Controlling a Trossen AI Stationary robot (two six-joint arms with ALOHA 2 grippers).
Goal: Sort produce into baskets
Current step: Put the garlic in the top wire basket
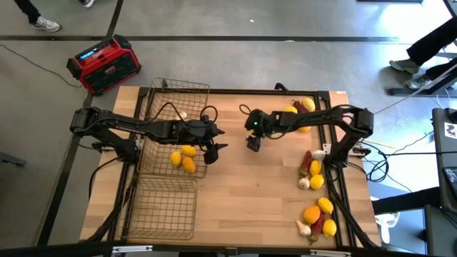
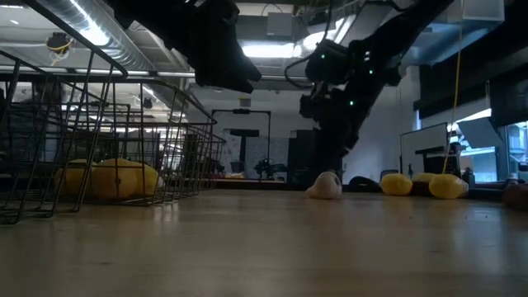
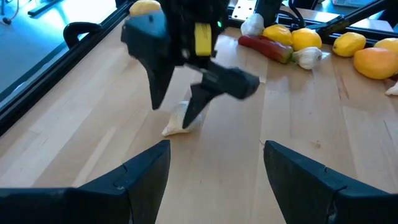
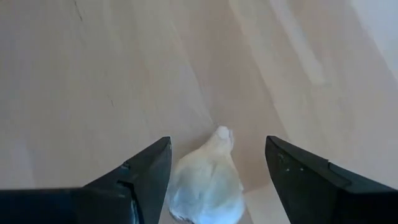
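Observation:
Next, my right gripper picks up its round body point(image 4: 207, 191), as the garlic bulb sits loose mid-table, short of the baskets, and then offers the stem to my left gripper.
A whitish garlic bulb point(image 4: 208, 180) lies on its side on the bare wood at mid-table. My right gripper point(image 4: 217, 142) stands open just over the bulb, pointing steeply down, one finger on either side of it; I see no touch. In the left wrist view the same bulb point(image 3: 179, 119) shows under that gripper point(image 3: 175, 112). My left gripper point(image 1: 214, 151) hangs open and holds nothing, at the right edge of the middle wire basket point(image 1: 158, 163), which holds three lemons point(image 1: 183, 158).
Two more wire baskets stand at the table's left, one far point(image 1: 177, 100) and one near point(image 1: 164, 207). Lemons, oranges, garlic and red chilies lie in heaps along the right edge point(image 1: 311, 173) point(image 1: 318, 218) point(image 1: 300, 107). A red-and-black box point(image 1: 104, 64) stands on the floor.

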